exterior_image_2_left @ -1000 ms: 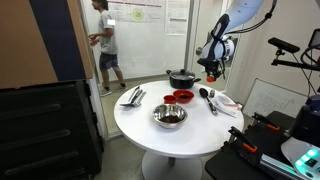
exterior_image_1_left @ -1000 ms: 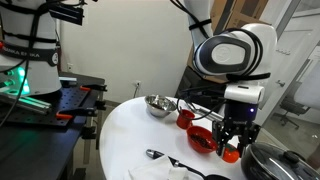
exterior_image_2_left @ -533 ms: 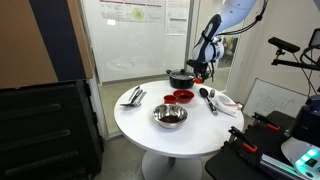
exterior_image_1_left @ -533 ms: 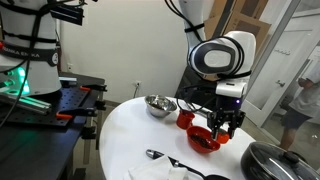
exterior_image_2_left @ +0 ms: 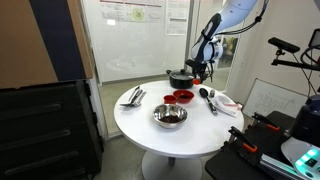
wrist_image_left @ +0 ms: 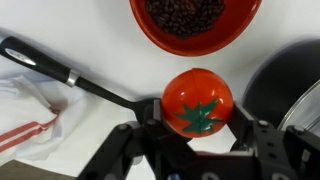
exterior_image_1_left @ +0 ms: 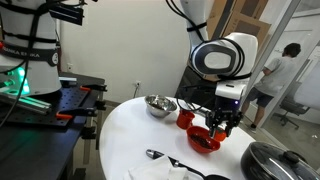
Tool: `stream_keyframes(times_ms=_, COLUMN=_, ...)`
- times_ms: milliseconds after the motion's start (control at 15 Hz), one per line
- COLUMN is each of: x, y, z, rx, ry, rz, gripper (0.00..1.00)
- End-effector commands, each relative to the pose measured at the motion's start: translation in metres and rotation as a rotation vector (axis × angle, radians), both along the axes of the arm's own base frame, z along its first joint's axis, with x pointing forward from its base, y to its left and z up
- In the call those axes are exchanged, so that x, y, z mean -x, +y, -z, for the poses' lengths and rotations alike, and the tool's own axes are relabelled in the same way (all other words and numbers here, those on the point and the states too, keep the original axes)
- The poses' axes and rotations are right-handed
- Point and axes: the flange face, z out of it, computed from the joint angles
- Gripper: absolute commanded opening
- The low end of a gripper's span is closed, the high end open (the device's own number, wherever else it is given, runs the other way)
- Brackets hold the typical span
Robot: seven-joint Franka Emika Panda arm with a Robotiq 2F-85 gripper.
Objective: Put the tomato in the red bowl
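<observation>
My gripper has the tomato. It will let it go on top of the dark contents inside the red bowl (exterior_image_1_left: 204, 140) (wrist_image_left: 203, 12). The tomato is now held up beside the red bowl, not yet over it.
My gripper (wrist_image_left: 197, 110) is shut on the tomato (wrist_image_left: 197, 102), a round orange-red ball with a green star on top. In the wrist view the red bowl (wrist_image_left: 150, 28) lies just beyond the tomato and holds dark contents. In an exterior view my gripper (exterior_image_1_left: 221, 127) hangs beside the right rim of the red bowl (exterior_image_1_left: 204, 141). In an exterior view my gripper (exterior_image_2_left: 197, 70) is well above the level of the red bowl (exterior_image_2_left: 184, 96). The tomato shows as a small orange-red spot at my gripper's fingertips in both exterior views.
A red cup (exterior_image_1_left: 186, 119) and a steel bowl (exterior_image_1_left: 158, 105) stand on the round white table (exterior_image_1_left: 125, 135). A black pot (exterior_image_1_left: 268, 162) sits to the right. A black spatula (wrist_image_left: 60, 72) and a white cloth (wrist_image_left: 28, 112) lie nearby. A person stands beyond the glass (exterior_image_1_left: 272, 75).
My gripper has carried the tomato from beside the black pot to beside the red bowl's rim and a little lower. A person has walked into the background.
</observation>
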Motion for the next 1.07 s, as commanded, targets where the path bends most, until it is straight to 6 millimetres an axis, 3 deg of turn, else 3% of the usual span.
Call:
stream_keyframes(times_ms=0, x=-0.002, y=0.002, z=0.005, rx=-0.035, ry=0.023, rz=-0.02, gripper=0.38)
stream_keyframes(times_ms=533, x=-0.029, y=0.06, z=0.043, rx=-0.114, ry=0.053, rz=-0.128, gripper=0.38)
stream_keyframes(times_ms=1000, x=-0.045, y=0.064, z=0.087, rx=-0.119, ry=0.118, rz=-0.122, gripper=0.38)
